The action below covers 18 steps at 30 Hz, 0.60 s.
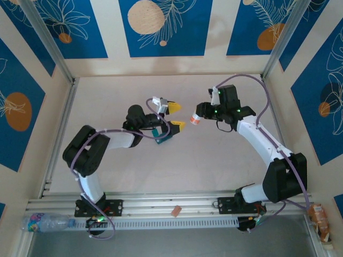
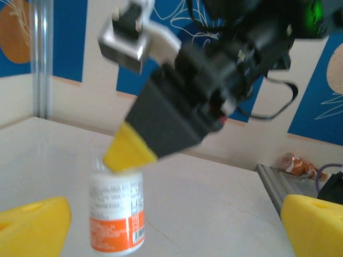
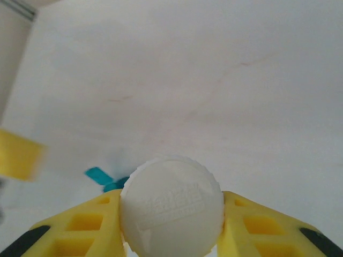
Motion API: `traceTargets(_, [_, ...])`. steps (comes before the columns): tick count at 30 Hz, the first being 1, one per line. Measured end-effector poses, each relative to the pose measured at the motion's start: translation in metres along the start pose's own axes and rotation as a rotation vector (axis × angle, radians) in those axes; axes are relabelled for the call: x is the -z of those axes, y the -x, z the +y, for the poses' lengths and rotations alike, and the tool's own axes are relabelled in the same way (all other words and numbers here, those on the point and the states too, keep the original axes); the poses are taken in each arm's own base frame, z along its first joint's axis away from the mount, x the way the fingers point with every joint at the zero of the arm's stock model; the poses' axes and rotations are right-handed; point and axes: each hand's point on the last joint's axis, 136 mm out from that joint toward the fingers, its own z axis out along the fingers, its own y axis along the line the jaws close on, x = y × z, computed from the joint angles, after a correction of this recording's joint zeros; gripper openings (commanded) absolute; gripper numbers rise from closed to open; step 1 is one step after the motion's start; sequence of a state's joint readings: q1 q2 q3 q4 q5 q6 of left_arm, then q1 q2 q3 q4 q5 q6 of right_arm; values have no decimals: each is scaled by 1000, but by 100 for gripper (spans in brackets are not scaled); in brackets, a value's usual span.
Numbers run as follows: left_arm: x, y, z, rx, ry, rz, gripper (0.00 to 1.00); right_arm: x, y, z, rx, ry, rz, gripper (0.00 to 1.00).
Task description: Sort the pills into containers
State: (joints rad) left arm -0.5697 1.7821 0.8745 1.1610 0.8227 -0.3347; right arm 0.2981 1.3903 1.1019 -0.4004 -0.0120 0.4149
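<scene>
The robot will stand the small white bottle on the bare table (image 1: 203, 131) just under its right gripper, a short way from the teal container.
My right gripper (image 1: 197, 116) is shut on the cap of a small white bottle with an orange band (image 1: 195, 119), held above the table. From the right wrist the round white cap (image 3: 171, 206) sits between my yellow fingers (image 3: 80, 227). My left gripper (image 1: 176, 116) stands open just left of the bottle, with nothing between its fingers. In the left wrist view the bottle (image 2: 117, 214) hangs between the wide-apart yellow fingertips (image 2: 33, 225). The teal container (image 1: 162, 137) lies on the table under the left gripper; a corner of it (image 3: 101, 176) peeks past the cap. The pills are out of view.
A plastic water bottle (image 1: 45, 221) lies at the near left corner beyond the rail. A small orange scrap (image 1: 175, 211) rests on the front rail. A snack packet (image 1: 320, 217) sits at the near right. Aluminium posts frame the walled table.
</scene>
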Motion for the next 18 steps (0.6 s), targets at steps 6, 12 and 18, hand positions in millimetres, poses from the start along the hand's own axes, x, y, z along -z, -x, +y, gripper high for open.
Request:
traceTargets(6, [15, 11, 0, -73, 121, 21, 100, -11, -17, -34, -31, -127, 2, 33])
traceTargets(12, [26, 8, 10, -100, 238, 96, 100, -11, -12, -55, -58, -223, -55, 32])
traceTargets(18, [42, -2, 19, -96, 358, 199, 100, -12, -4, -71, -79, -297, -107, 32])
